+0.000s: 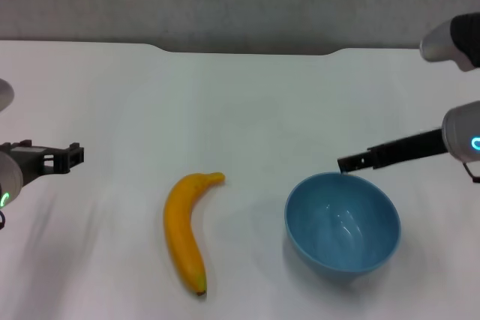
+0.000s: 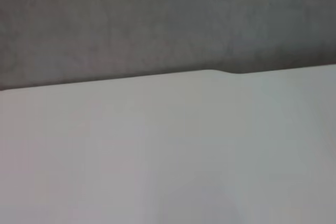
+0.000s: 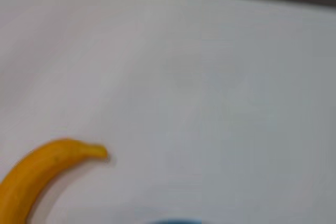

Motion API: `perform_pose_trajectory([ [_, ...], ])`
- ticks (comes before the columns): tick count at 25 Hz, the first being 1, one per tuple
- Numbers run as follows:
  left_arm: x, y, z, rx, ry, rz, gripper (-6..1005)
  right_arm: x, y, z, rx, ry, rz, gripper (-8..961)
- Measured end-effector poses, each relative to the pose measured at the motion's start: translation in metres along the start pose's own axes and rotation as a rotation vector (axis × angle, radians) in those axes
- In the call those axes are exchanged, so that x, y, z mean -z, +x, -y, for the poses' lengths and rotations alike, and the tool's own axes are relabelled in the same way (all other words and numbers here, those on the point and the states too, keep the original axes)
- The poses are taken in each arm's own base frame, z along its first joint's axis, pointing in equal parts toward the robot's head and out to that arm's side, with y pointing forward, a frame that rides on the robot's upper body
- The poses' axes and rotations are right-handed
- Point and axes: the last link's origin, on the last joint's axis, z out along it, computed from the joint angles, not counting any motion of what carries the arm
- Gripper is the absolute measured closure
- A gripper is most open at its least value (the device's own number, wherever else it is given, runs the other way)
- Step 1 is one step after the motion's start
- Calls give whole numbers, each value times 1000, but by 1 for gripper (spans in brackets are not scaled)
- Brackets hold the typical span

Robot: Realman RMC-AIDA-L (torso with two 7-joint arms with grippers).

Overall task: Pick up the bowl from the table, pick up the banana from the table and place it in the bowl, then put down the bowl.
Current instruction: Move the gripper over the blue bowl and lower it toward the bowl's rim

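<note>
The fingers of my right gripper are too far over, at the far rim of the bowl, so I should pull back and grab the bowl's side rim (image 1: 397,212) nearest that arm.
The light-blue bowl (image 1: 342,222) stands upright on the white table (image 1: 240,103) at the front right. The yellow-orange banana (image 1: 184,230) lies to its left, stem end pointing away from me. My right gripper (image 1: 346,162) reaches in from the right and its tip is at the bowl's far rim, just above it. The right wrist view shows the banana's stem end (image 3: 47,166) and a thin sliver of the bowl's rim (image 3: 173,222). My left gripper (image 1: 73,157) hovers at the far left, well apart from the banana.
The table's far edge has a shallow notch (image 1: 247,52) with a grey wall behind it. The left wrist view shows only bare tabletop (image 2: 168,156) and that wall. Open tabletop lies between the banana and the far edge.
</note>
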Motion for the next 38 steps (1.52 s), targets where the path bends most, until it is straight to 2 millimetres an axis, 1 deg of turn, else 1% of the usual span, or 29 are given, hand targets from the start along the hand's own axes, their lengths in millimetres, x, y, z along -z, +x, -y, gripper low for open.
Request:
perform_pose_trajectory([
  [7,-3,-5,2,2,6,14,232,-14,6,2,-81,-39,-116,68],
  [14,-5,-7,1,6,1,8,233,-22,15,5,-76,-12,-197,67],
  [17,-5,-7,1,8,-2,5,233,-21,16,7,-77,2,-205,67],
  [21,-8,-11,2,9,0,16,233,-17,8,10,-59,1,-166,68],
  [25,-10,-12,1,11,-1,16,233,-14,0,7,-33,-11,-124,69],
  [29,-10,-12,1,12,-3,17,232,-14,-3,4,-35,-27,-111,71],
  [32,-10,-12,0,12,-5,15,232,-11,-2,9,-38,-9,-119,72],
  [34,-11,-12,1,12,-5,13,232,-6,-3,17,-44,15,-124,73],
  [38,-11,-13,1,20,-7,18,232,-3,-3,20,-48,21,-125,74],
])
